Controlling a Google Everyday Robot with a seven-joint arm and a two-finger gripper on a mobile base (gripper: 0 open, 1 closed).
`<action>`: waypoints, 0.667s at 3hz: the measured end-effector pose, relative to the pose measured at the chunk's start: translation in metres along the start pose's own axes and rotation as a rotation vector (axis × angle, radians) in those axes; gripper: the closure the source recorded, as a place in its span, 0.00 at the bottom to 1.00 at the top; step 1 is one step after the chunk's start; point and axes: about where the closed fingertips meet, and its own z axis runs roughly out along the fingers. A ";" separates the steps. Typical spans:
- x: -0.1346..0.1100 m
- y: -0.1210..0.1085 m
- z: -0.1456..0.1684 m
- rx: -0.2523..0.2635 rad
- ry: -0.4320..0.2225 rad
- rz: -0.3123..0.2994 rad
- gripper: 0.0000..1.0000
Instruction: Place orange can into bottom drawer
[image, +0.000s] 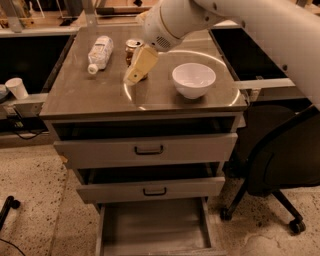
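Observation:
I need to next close my gripper around the side of the orange can (132, 54), below the can's silver top, to lift it off the cabinet.
The orange can (132, 46) stands upright on the grey cabinet top (90, 95), near its back middle. Only its silver top and upper side show; my gripper (138, 66) hangs right in front of it and covers the rest. I cannot tell whether the gripper touches the can. My white arm (240, 20) reaches in from the upper right. The bottom drawer (155, 225) is pulled out at the foot of the cabinet, and its grey floor is bare.
A white plastic bottle (100, 52) lies to the left of the can. A white bowl (194, 79) stands to its right. The two upper drawers (147, 149) are slightly open. A black office chair (280, 165) stands at the right, and a paper cup (17, 87) at the left.

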 end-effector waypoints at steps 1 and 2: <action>0.021 -0.029 0.016 0.128 -0.023 0.091 0.00; 0.030 -0.058 0.023 0.237 -0.078 0.150 0.00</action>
